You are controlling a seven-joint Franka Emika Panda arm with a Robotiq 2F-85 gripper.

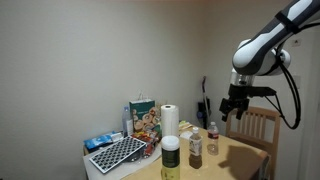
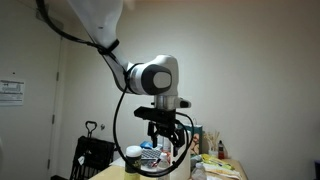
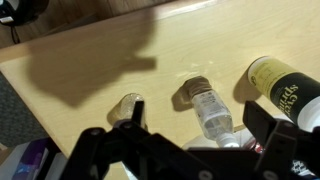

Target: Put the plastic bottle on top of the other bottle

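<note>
Next, the gripper moves to the small clear plastic bottle's white cap (image 1: pixel 213 125) and closes there, clear of the brown bottle.
The small clear plastic bottle (image 1: pixel 212 138) with a dark reddish label stands upright on the wooden table (image 1: pixel 235 160). From above it shows in the wrist view (image 3: pixel 125 103), partly hidden behind a finger. The other bottle (image 1: pixel 171 155) is wide, yellow-green, with a pale cap, and stands at the table's near side; it lies at the right edge of the wrist view (image 3: pixel 285 90). My gripper (image 1: pixel 235 108) is open and empty, high above the table and the bottles. It also shows in an exterior view (image 2: pixel 166 140) and in the wrist view (image 3: pixel 200 122).
A brown bottle with a white cap (image 1: pixel 195 148) stands between the two bottles and sits under the jaws in the wrist view (image 3: pixel 208 108). A white paper towel roll (image 1: pixel 170 120), a snack bag (image 1: pixel 143 115), a black gridded board (image 1: pixel 118 152) and a wooden chair (image 1: pixel 262 125) surround them.
</note>
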